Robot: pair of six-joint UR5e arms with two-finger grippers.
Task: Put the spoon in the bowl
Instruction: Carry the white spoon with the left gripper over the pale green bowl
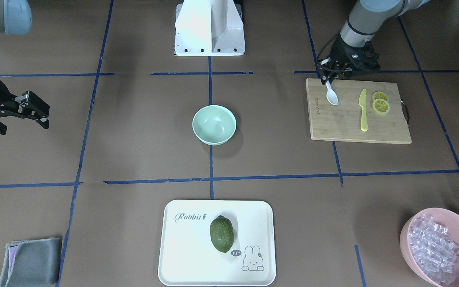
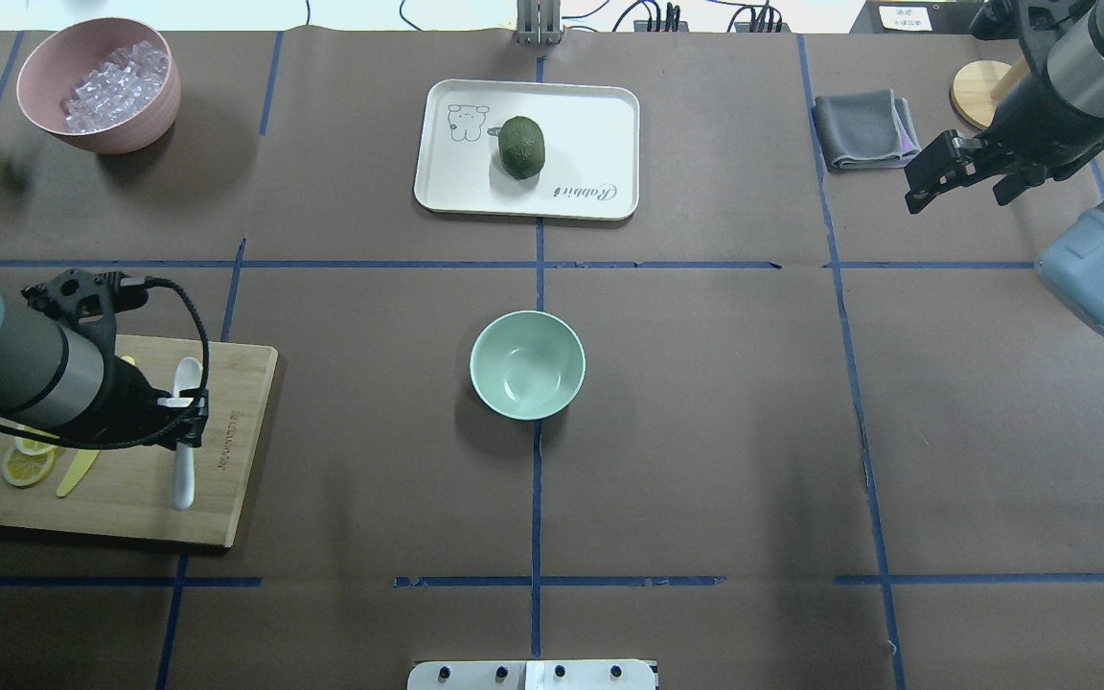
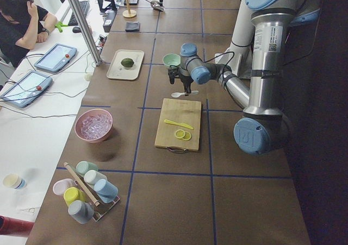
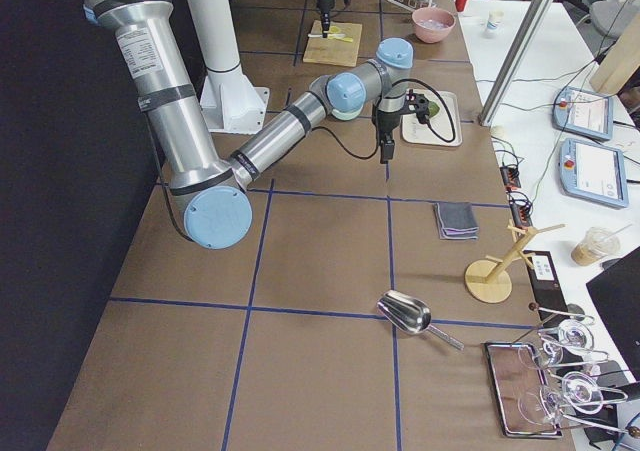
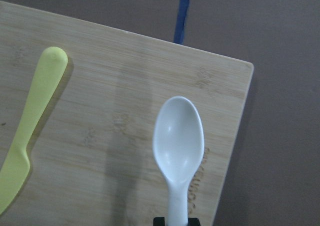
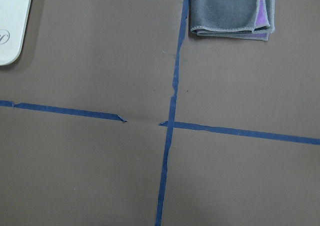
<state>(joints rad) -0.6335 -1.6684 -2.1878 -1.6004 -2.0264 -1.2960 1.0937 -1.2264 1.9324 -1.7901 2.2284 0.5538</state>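
Observation:
The empty mint-green bowl (image 1: 216, 119) is at the table's centre. My left gripper needs to let go of the white spoon inside it.
The white spoon (image 1: 332, 97) is held by its handle in my left gripper (image 1: 328, 79), which is shut on it. It hangs a little above the near-robot corner of the bamboo cutting board (image 1: 341, 125), scoop pointing away from the robot. The left wrist view shows the scoop (image 5: 178, 138) over the board with its shadow beside it. The mint-green bowl (image 1: 214, 124) stands empty at the table's centre (image 2: 527, 364), well apart from the spoon. My right gripper (image 1: 34, 111) is open and empty, hovering over bare table on the other side (image 2: 935, 177).
A yellow knife (image 1: 363, 109) and lemon slices (image 1: 381, 104) lie on the board. A white tray (image 1: 189, 255) holds an avocado (image 1: 222, 234). A pink bowl (image 1: 405, 235) of ice cubes and a grey cloth (image 1: 30, 261) sit at the far corners.

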